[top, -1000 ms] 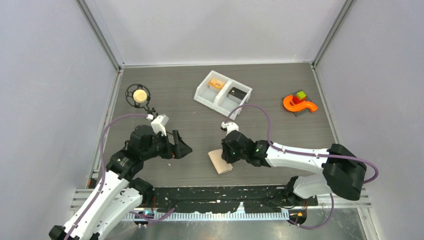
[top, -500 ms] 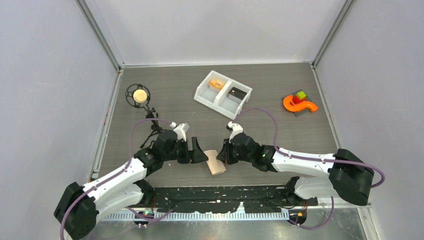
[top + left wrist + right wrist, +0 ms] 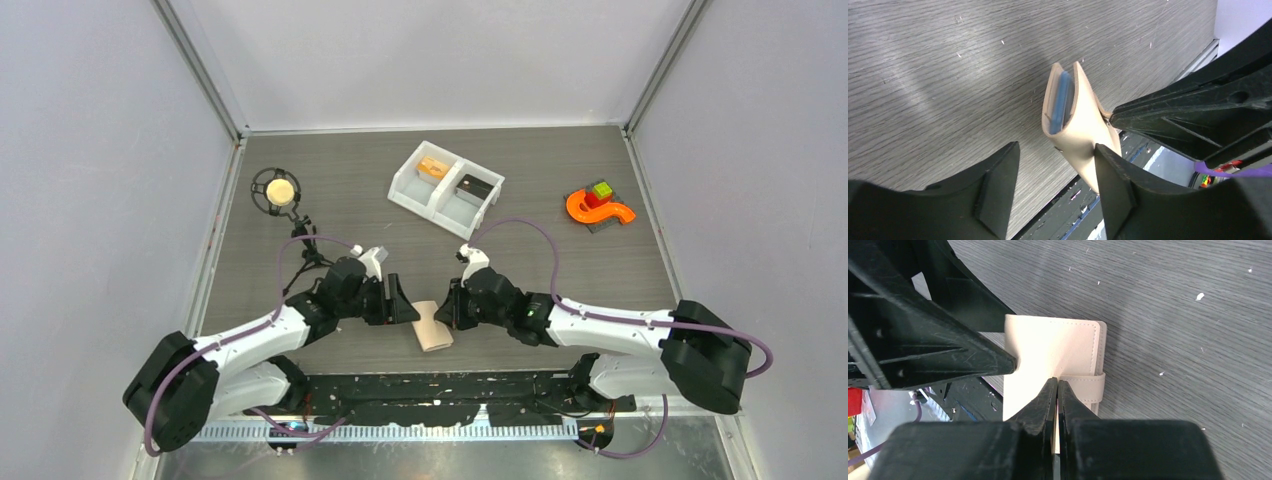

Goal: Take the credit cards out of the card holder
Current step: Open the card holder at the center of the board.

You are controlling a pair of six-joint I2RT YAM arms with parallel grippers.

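The card holder's snap tab, now near the table's front edge, will leave my right gripper over the bare table (image 3: pixel 488 321) beside the holder, away from my left gripper.
The beige card holder (image 3: pixel 432 328) is near the table's front edge, tilted up on its side. My right gripper (image 3: pixel 447 308) is shut on the end of its snap tab (image 3: pixel 1088 382), over the holder's face, with the thin beige strip pinched between the fingers. My left gripper (image 3: pixel 1055 147) stands open around the holder's lower end (image 3: pixel 1083 130). The right finger (image 3: pixel 1113 185) touches it and the left finger (image 3: pixel 998 185) stands clear. Light blue lining (image 3: pixel 1063 100) shows in the holder's slit; I cannot tell if a card is inside. An orange-tan credit card (image 3: pixel 433 168) and a dark one (image 3: pixel 473 186) lie in the white bin (image 3: pixel 410 190).
A black ring stand holding a tan ball (image 3: pixel 277 190) is at the back left. An orange curved toy with green and red blocks (image 3: pixel 598 206) sits at the back right. The black rail (image 3: pixel 440 395) runs just below the card holder, along the table's near edge.
My left arm swung right to the card holder and its jaws narrowed around the holder's end. My right gripper kept its grip and shifted the holder slightly left.
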